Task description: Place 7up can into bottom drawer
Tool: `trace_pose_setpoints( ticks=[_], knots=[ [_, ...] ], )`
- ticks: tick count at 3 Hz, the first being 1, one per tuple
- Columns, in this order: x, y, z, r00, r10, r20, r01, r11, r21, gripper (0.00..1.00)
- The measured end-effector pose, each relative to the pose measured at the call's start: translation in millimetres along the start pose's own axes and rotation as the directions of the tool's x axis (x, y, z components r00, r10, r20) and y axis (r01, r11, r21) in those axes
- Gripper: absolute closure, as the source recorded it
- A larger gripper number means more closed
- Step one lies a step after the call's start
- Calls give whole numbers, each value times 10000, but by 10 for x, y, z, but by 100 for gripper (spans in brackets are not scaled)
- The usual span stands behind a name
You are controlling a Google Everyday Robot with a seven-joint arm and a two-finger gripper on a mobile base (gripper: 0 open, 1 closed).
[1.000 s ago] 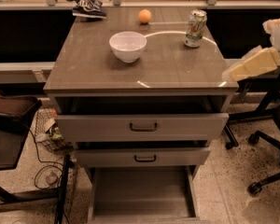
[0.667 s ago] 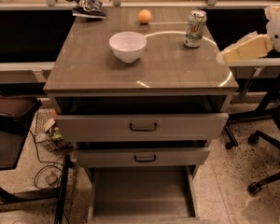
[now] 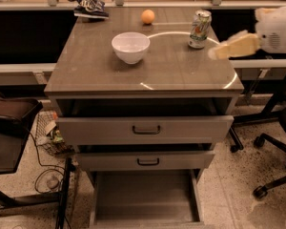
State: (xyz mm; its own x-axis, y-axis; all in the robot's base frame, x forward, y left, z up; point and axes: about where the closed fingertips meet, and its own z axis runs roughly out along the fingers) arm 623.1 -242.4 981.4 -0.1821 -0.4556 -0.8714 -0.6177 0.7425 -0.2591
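Observation:
The robot's gripper should next move to the middle of the 7up can (image 3: pixel 199 30), halfway from its top to its bottom, and close there.
The 7up can (image 3: pixel 199 29), silver-white with green and red markings, stands upright at the back right of the cabinet top (image 3: pixel 100 70). The bottom drawer (image 3: pixel 145 194) is pulled out below the two upper drawers, its flat grey floor bare. My gripper (image 3: pixel 218 52) comes in from the right edge, just right of and slightly in front of the can, not touching it.
A white bowl (image 3: pixel 130 46) sits mid-top, an orange (image 3: pixel 148 16) behind it and a dark snack bag (image 3: pixel 89 5) at the back left. The two upper drawers (image 3: pixel 145 128) stand slightly open. Office chair bases (image 3: pixel 271 175) stand on the right, a wire basket (image 3: pixel 47 132) on the left.
My gripper has moved left and farther back along the cabinet's right edge, closing in on the can. Nothing on the top has moved.

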Motion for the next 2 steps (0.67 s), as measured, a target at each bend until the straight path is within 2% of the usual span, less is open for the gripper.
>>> trace_pose_setpoints(
  ticks=[1,2],
  knots=[
    [28,-293,755,9823,1142,1482,-1098,9932,-381,0],
    [93,-459,1088,9643,1718,2016,-1636,9849,-567,0]
  ],
)
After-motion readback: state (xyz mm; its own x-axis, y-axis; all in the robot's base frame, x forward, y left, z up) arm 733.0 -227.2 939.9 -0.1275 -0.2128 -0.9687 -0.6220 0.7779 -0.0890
